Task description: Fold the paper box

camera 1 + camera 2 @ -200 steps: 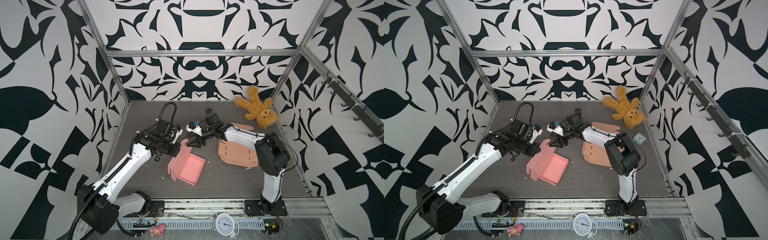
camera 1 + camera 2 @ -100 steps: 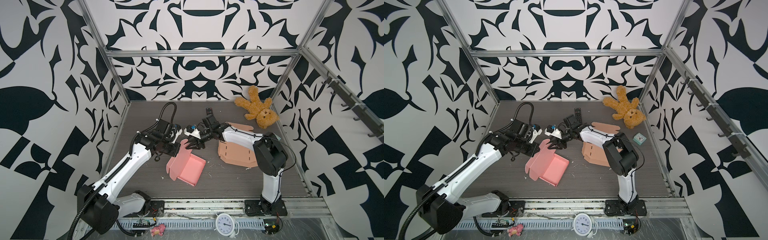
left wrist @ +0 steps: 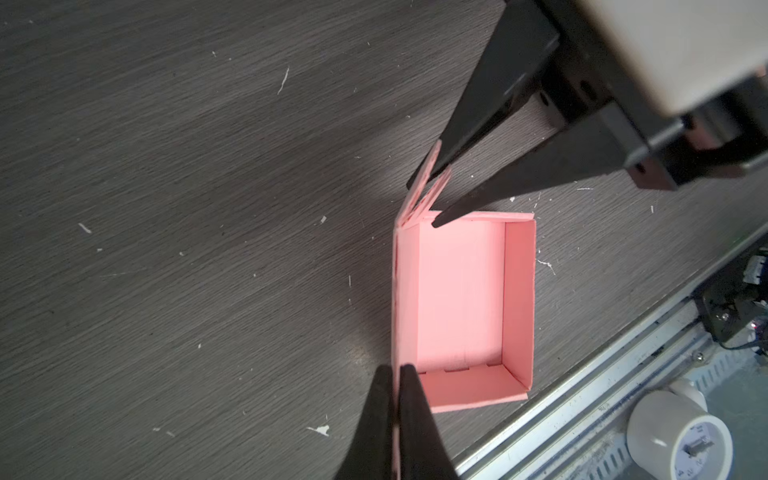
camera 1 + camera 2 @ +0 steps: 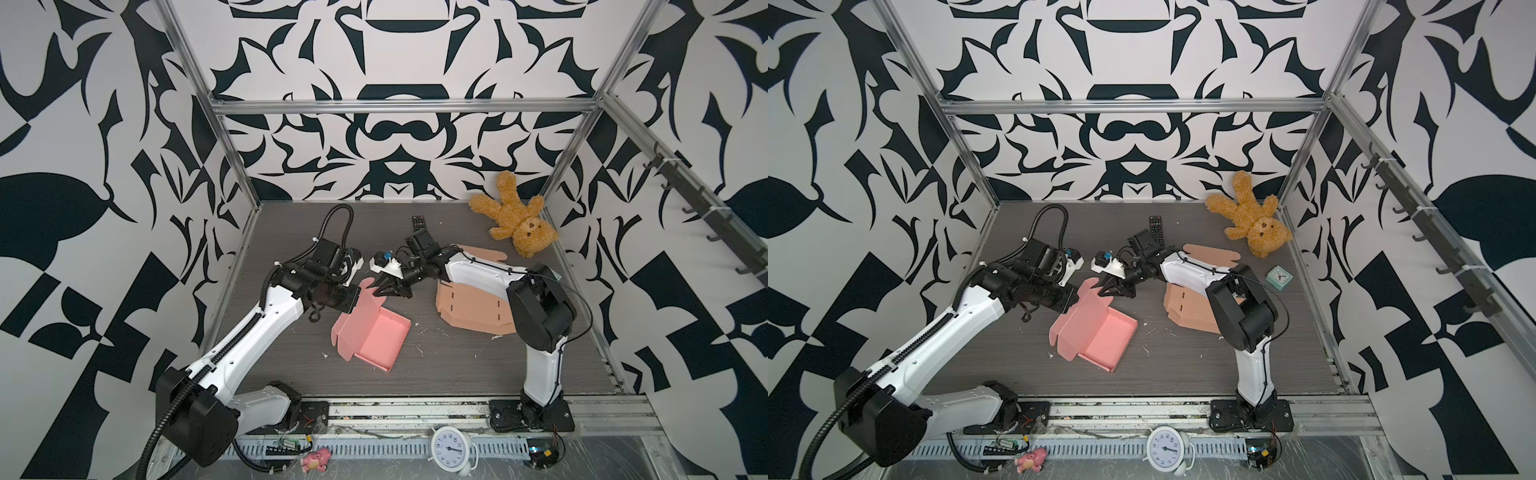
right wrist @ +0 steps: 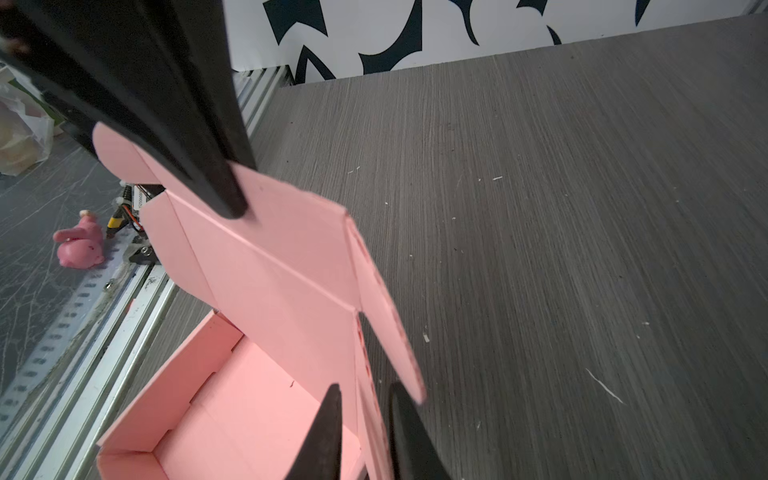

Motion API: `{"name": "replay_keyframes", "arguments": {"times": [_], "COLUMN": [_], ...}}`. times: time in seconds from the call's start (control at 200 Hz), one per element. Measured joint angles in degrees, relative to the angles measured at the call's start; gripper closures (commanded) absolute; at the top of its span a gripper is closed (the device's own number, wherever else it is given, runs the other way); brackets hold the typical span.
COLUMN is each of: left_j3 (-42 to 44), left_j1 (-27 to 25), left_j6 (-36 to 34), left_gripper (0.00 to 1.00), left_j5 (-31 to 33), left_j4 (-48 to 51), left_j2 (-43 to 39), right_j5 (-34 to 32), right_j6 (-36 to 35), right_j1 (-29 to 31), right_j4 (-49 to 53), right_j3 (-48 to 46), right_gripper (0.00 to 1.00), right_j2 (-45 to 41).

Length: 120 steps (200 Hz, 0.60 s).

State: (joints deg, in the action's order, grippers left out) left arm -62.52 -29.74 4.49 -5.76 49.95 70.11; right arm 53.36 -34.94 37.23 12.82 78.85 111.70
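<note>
The pink paper box is crooked, so the left gripper needs to let go of the lid's upper edge while the right gripper turns the box straight by the box's side flap (image 3: 424, 192).
The pink paper box (image 4: 376, 332) (image 4: 1100, 336) sits mid-table, its tray open and its lid raised toward the left. My left gripper (image 4: 353, 299) (image 3: 397, 370) is shut on the lid's upper edge. My right gripper (image 4: 380, 289) (image 5: 363, 388) reaches in from the right. Its jaws stand on either side of the lid's side flap (image 5: 382, 316), with a small gap still showing. In the left wrist view the right gripper (image 3: 434, 195) straddles that flap at the tray's far corner. The tray's inside (image 3: 457, 291) holds nothing.
A flat tan cardboard box (image 4: 473, 307) lies under the right arm. A teddy bear (image 4: 515, 224) and a remote (image 4: 417, 222) are at the back, and a small teal clock (image 4: 1280, 277) is at the right. A white clock (image 4: 451, 451) and a pink toy (image 4: 314, 459) sit by the front rail.
My right gripper has moved left and down to the box, and its jaws have narrowed around the lid's side flap. The left gripper has kept its hold and barely moved.
</note>
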Motion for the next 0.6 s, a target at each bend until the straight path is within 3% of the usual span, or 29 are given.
{"name": "replay_keyframes", "arguments": {"times": [0.38, 0.6], "left_j3": [-0.3, -0.3], "left_j1": [0.0, 0.1], "left_j6": [-0.1, 0.5], "left_gripper": [0.90, 0.80], "left_j5": [1.1, 2.1], "left_j4": [0.0, -0.4], "left_j2": [0.9, 0.9], "right_j5": [0.3, 0.4], "right_j6": [-1.3, -1.3], "right_j1": [-0.2, -0.8], "right_j4": [1.7, 2.3], "right_j3": [1.0, 1.0], "right_gripper": [0.99, 1.00], "right_j2": [0.0, 0.0]}}
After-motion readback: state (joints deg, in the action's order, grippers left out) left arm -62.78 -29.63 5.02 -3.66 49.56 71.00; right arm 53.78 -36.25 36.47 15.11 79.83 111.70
